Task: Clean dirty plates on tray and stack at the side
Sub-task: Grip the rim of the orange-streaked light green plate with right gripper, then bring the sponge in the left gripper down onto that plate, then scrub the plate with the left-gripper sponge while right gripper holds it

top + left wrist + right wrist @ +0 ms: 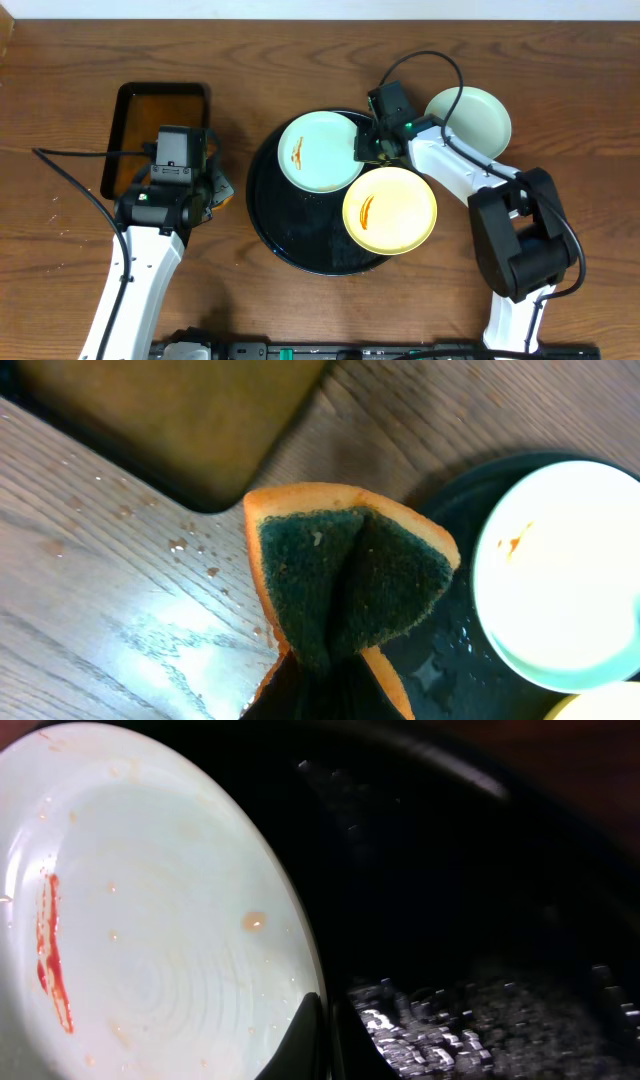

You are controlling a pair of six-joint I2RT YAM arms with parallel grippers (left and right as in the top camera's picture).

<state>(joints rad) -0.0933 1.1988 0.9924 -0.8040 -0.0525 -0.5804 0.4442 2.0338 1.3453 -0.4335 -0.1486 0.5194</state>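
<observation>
The mint plate lies at the round tray's far edge, away from the sponge; I will pull it nearer with my right gripper and regrip the plate's rim point(300, 915) before wiping.
The round black tray point(268, 215) sits mid-table. A mint-blue plate point(315, 152) with an orange-red smear lies on its upper left, and a yellow smeared plate point(390, 210) on its right. Another pale plate point(470, 120) lies on the table to the right of the tray, with no smears showing. My right gripper point(366, 145) is shut on the mint plate's right rim; in the right wrist view a finger point(318, 1040) lies over the plate's point(150, 920) edge. My left gripper point(218, 188) is shut on a folded orange-and-green sponge point(345, 575), just left of the tray point(450, 650).
A smaller rectangular black tray point(160, 135) with a brownish inside stands at the back left, behind my left gripper; it also shows in the left wrist view point(170, 420). Water drops lie on the wood and on the round tray. Cables trail over the table.
</observation>
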